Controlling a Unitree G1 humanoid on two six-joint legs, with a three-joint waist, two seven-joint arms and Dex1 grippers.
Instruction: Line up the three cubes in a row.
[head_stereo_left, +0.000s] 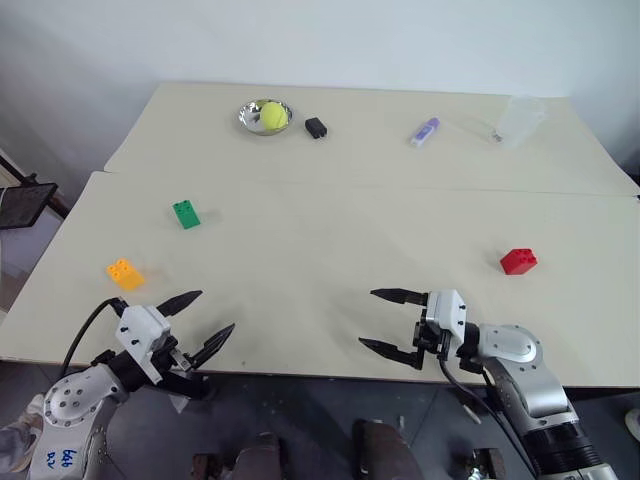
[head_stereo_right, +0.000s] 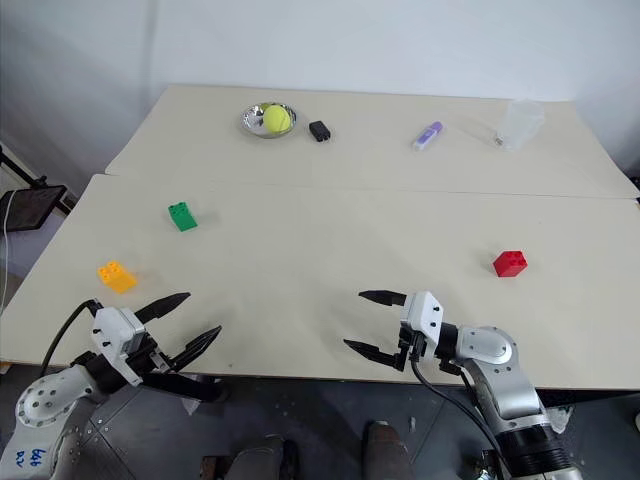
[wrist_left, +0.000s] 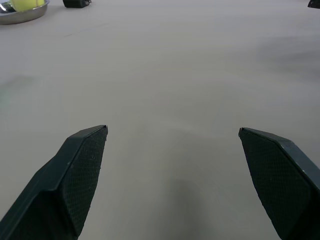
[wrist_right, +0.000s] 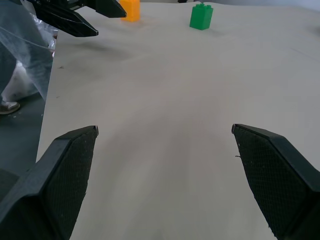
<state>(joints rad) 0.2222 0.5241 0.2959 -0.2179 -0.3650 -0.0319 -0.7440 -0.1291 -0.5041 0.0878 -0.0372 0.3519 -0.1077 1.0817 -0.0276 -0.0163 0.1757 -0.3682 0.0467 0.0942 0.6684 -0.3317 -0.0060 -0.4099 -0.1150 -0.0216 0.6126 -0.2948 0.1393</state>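
My left gripper should next move to the green cube, farther outward than the orange-yellow cube, and shut on the green cube's opposite sides (head_stereo_left: 187, 217).
Three studded cubes lie far apart on the beige table (head_stereo_left: 320, 240). The green cube (head_stereo_left: 186, 214) is at the left, the orange-yellow cube (head_stereo_left: 125, 274) nearer the front left corner, and the red cube (head_stereo_left: 518, 261) at the right. My left gripper (head_stereo_left: 207, 322) hovers open at the table's front left edge, a little to the right of the orange-yellow cube, empty. My right gripper (head_stereo_left: 383, 320) stands open over the front middle, pointing left, well left of the red cube. The right wrist view shows the green cube (wrist_right: 201, 16) and the orange-yellow cube (wrist_right: 131, 9) far ahead.
On the far table stand a metal bowl (head_stereo_left: 250, 119) holding a tennis ball (head_stereo_left: 273, 115), a small black block (head_stereo_left: 316, 127), a purple tube (head_stereo_left: 425, 131) and a clear plastic cup (head_stereo_left: 520, 121). A seam runs between the two tables.
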